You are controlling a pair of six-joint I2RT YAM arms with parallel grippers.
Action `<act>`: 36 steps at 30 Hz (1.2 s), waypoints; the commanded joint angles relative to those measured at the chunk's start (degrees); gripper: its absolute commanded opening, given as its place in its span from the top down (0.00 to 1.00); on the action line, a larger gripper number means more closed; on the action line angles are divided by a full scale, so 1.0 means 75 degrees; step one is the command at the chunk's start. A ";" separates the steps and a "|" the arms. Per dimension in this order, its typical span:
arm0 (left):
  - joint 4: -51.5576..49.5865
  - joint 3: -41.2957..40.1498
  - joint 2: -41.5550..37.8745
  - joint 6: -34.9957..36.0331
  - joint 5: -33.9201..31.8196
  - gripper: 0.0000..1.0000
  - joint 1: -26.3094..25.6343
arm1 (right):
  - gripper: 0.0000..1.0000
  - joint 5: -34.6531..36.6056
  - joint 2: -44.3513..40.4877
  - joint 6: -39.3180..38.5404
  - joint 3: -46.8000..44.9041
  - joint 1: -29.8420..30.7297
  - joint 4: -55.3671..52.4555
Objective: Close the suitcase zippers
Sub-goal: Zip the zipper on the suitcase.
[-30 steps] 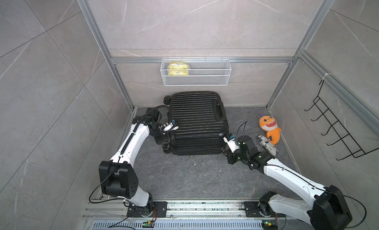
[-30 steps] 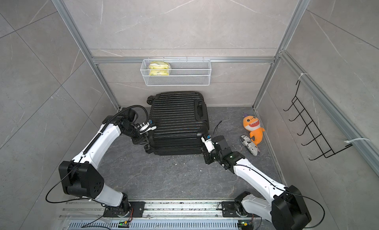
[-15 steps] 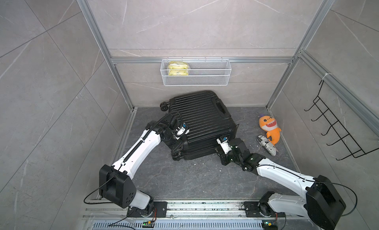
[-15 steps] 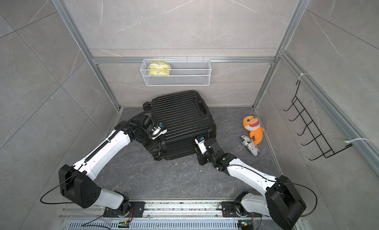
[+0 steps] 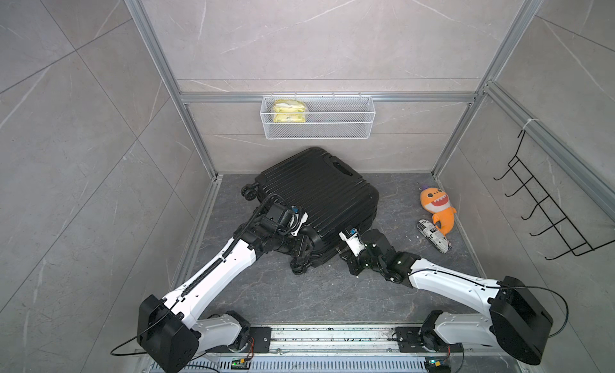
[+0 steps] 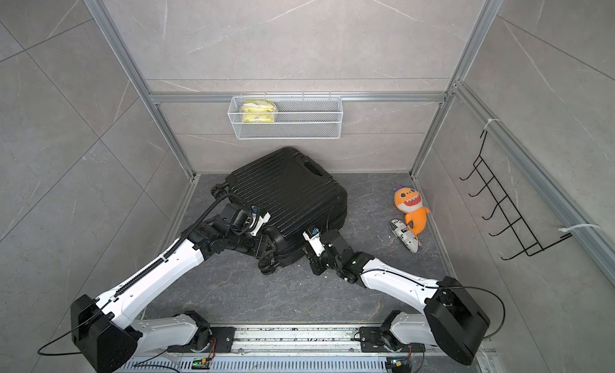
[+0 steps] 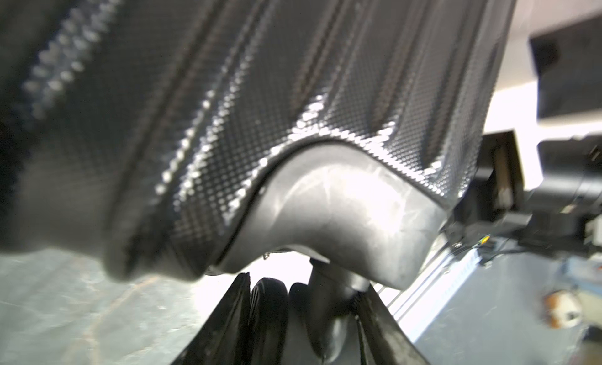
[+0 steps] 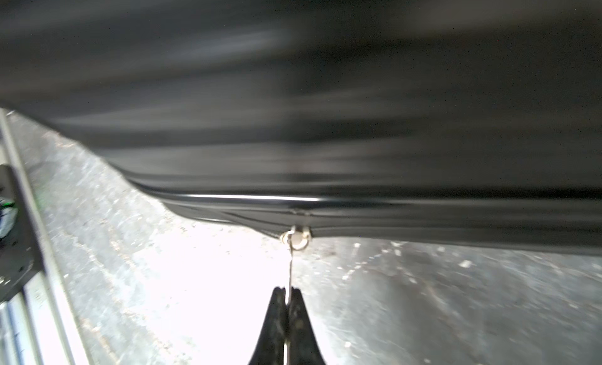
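Observation:
My right gripper has the thin metal zipper pull. It will let go of it on the suitcase's seam (image 5: pixel 329 256) beside the near corner's caster wheel.
The black ribbed suitcase (image 5: pixel 319 195) (image 6: pixel 286 191) lies flat on the floor, turned at an angle to the back wall. My left gripper (image 5: pixel 304 251) (image 7: pixel 303 314) is shut on the caster wheel (image 7: pixel 268 311) at the case's near corner, with a finger on each side of wheel and stem. My right gripper (image 5: pixel 343 252) (image 8: pixel 286 290) is shut on the thin metal pull (image 8: pixel 290 269) of the zippers. The pull hangs taut from the slider (image 8: pixel 296 238) on the seam along the near side. The track (image 8: pixel 423 213) beyond it is blurred.
An orange shark plush (image 5: pixel 436 205) and a small white-and-grey object (image 5: pixel 432 236) lie on the floor at the right. A white wire basket (image 5: pixel 317 118) hangs on the back wall above the case. A black hook rack (image 5: pixel 545 215) is on the right wall.
The suitcase has turned counterclockwise, its near-left corner swinging forward and right. My left gripper moved with that corner's wheel. My right gripper moved left along the near side with the pull.

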 commanded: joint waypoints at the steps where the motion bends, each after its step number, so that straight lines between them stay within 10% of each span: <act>1: 0.1747 0.0055 -0.0144 -0.2553 -0.1538 1.00 0.0095 | 1.00 -0.1013 0.0073 0.0162 -0.0036 0.0444 0.0374; 17: 0.3214 0.0051 0.0471 -0.3356 -0.1813 1.00 -0.0621 | 1.00 -0.2105 0.0539 0.0623 0.0043 0.1251 0.1463; 24: 0.3193 0.0296 0.0673 -0.3149 -0.1474 1.00 -0.0677 | 1.00 -0.0313 0.0019 0.0415 0.0037 0.1275 0.0574; 30: 0.2862 0.0504 0.0408 -0.2619 -0.1278 0.37 -0.0677 | 0.75 0.0849 -0.0538 0.0271 -0.0109 0.1275 -0.0047; 36: 0.2276 0.0713 0.0089 -0.2144 -0.1308 0.00 -0.0681 | 0.43 0.1741 -0.0999 0.0370 -0.0223 0.1265 -0.0343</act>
